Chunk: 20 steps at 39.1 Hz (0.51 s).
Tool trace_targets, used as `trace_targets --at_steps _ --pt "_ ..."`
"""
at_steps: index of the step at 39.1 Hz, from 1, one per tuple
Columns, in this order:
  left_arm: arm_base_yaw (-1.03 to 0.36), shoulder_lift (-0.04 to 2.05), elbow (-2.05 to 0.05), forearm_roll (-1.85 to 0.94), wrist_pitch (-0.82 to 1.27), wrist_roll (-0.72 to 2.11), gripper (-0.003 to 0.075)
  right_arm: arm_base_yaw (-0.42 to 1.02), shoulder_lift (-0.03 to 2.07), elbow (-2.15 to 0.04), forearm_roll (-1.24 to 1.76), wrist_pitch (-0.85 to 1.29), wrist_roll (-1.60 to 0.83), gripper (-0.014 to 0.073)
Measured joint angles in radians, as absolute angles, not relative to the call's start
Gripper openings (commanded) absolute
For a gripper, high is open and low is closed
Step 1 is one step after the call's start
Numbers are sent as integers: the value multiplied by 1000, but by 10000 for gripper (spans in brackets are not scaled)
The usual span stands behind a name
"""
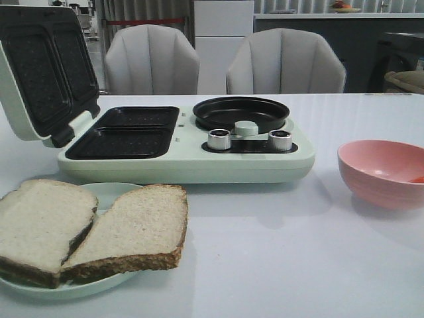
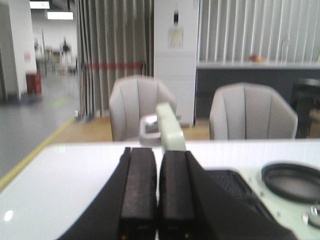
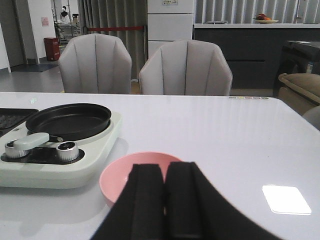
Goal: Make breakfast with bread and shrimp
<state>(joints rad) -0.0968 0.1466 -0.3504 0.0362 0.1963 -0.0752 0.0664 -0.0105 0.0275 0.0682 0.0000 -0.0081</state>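
Note:
My left gripper will grab the bread slice farther from the pink bowl at the slice's outer edge (image 1: 5, 211), which faces away from the other slice.
Two slices of bread (image 1: 136, 228) (image 1: 40, 225) lie overlapping on a pale green plate (image 1: 109, 193) at the front left. A pink bowl (image 1: 381, 171) stands on the right. A small orange bit (image 1: 416, 179) shows inside it, which may be shrimp; the rim hides the rest. My left gripper (image 2: 158, 152) is shut and empty, held over the table in front of the appliance's raised lid (image 2: 169, 127). My right gripper (image 3: 165, 167) is shut and empty, just on the near side of the pink bowl (image 3: 120, 175). Neither gripper shows in the front view.
A pale green breakfast maker (image 1: 199, 156) stands mid-table with its lid (image 1: 40, 66) open at the left. It has two black sandwich plates (image 1: 122, 132), a round black pan (image 1: 240, 111) and two silver knobs (image 1: 219, 139). Two grey chairs (image 1: 285, 63) stand behind the table.

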Motion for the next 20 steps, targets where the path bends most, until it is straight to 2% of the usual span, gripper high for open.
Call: trace_targets --at_steps 5,17,20 --pt "-97 227 -390 36 287 -75 120 66 -11 27 68 0 -8 143" --pt "-97 303 -391 36 338 -75 129 66 -11 27 68 0 -8 143" --pt "-97 304 -391 36 340 -75 178 66 -11 27 68 0 -8 143"
